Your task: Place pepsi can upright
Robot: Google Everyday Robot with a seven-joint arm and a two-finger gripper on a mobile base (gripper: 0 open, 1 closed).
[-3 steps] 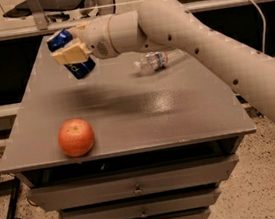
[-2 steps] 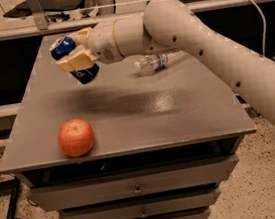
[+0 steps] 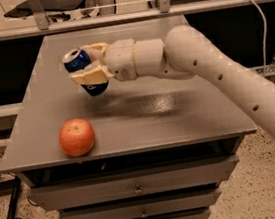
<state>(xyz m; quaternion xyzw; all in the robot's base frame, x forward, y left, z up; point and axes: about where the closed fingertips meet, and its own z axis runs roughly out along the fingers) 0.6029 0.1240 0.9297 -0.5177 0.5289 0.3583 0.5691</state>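
Observation:
I will use my gripper to set the pepsi can, now hanging a little above the tabletop, upright on the grey table [image 3: 119,99] behind the red apple, toward the middle of the table.
My gripper [image 3: 90,67] is over the left middle of the grey table [image 3: 179,121], reaching in from the right. It is shut on the pepsi can [image 3: 80,63], a dark blue can with a silver top. The can is tilted, its top pointing up and left, and it hangs a little above the tabletop. One cream finger [image 3: 92,76] crosses the can's middle; the other sits behind it.
A red apple [image 3: 76,136] sits near the table's front left corner, below the gripper. My white arm [image 3: 212,66] stretches over the right half of the table. Drawers [image 3: 138,188] are under the tabletop. A rail and chairs stand behind the table.
The gripper with the can has moved toward the table's middle and a little lower. The can is turned more upright. The plastic bottle seen earlier is now hidden behind the arm.

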